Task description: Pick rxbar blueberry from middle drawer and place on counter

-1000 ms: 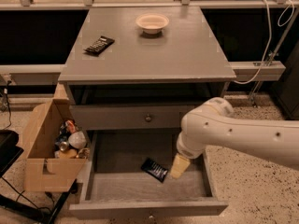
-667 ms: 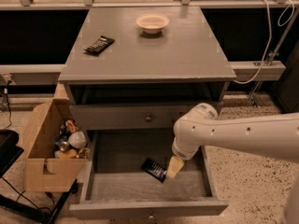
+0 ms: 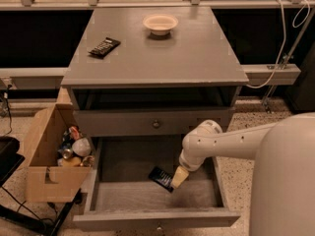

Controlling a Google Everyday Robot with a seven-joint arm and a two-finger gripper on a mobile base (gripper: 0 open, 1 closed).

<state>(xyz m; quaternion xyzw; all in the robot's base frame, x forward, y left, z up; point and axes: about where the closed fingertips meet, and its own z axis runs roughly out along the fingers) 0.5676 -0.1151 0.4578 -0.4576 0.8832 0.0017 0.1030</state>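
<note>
The gripper should next close across the middle of the rxbar blueberry (image 3: 161, 178) in the open drawer.
The rxbar blueberry (image 3: 159, 176), a dark navy bar, lies flat on the grey floor of the pulled-out drawer (image 3: 123, 195), near the centre. My gripper (image 3: 178, 177) reaches down into the drawer from the right on a white arm. Its pale yellow tip is at the bar's right end and overlaps it. The bar still lies on the drawer floor. The grey counter (image 3: 197, 53) is the cabinet's top, above the drawer.
A black bar with white print (image 3: 104, 47) and a cream bowl (image 3: 160, 23) sit on the counter's far part. A closed drawer with a knob (image 3: 156, 124) is above the open one. A cardboard box of clutter (image 3: 47, 181) stands left of the drawer.
My arm has swung left and lower into the drawer, bringing the gripper tip from beside the bar onto its right end. The bar has not moved.
</note>
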